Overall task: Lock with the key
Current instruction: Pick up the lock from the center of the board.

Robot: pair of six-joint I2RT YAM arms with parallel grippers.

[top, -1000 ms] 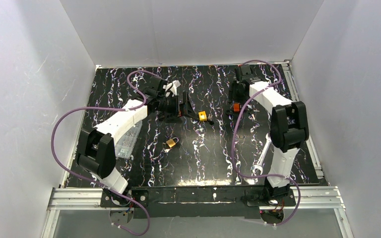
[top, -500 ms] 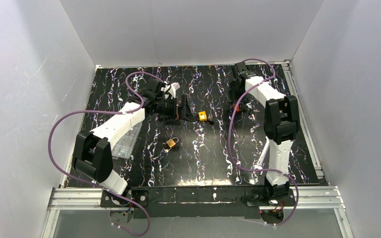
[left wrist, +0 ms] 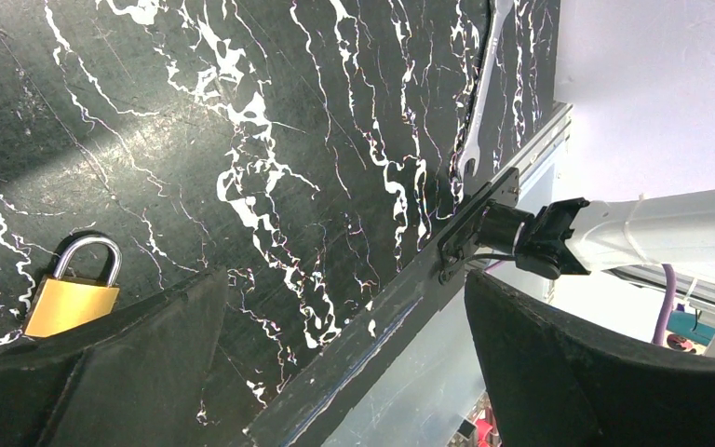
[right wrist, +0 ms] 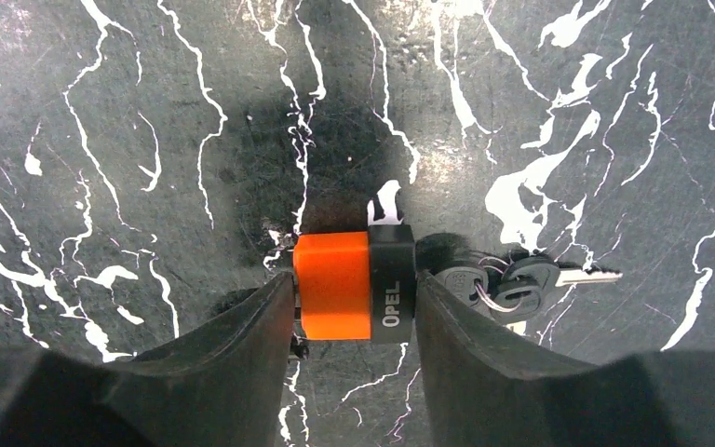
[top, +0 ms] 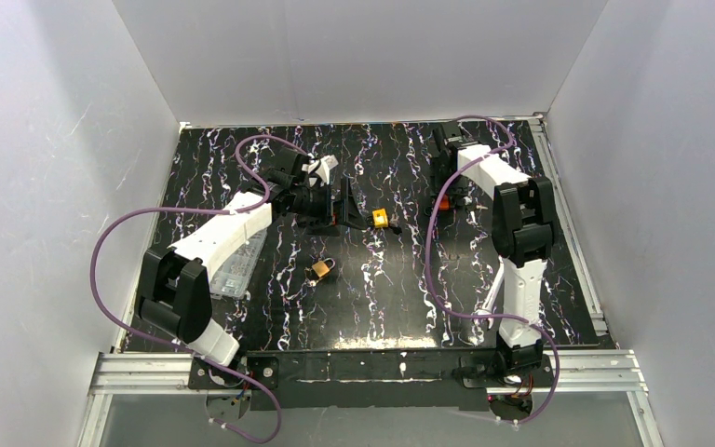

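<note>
Next, the left gripper goes to the orange-and-black padlock in the right gripper and closes on the padlock's black shackle (top: 433, 206).
An orange-and-black padlock (right wrist: 354, 284) marked OPEL lies on the black marbled table (right wrist: 102, 140). A bunch of keys (right wrist: 512, 279) on a ring sticks out of its right end. My right gripper (right wrist: 354, 303) straddles the padlock from above, with one finger against each end, shut on it. In the top view that gripper (top: 454, 197) is at the far right, mostly hidden by its arm. My left gripper (left wrist: 344, 307) hangs wide open above the table with nothing between its fingers. The top view shows it (top: 344, 207) mid-table.
A brass padlock (left wrist: 70, 296) lies near the left finger and shows in the top view (top: 321, 269) too. A small yellow padlock (top: 380, 218) sits just right of the left gripper. A wrench (top: 492, 296) lies by the right arm's base, and a clear plastic piece (top: 237, 265) under the left arm.
The right arm's elbow has swung left and its jaws have narrowed onto the orange padlock. The left arm shifted slightly, then held still and wide open.
</note>
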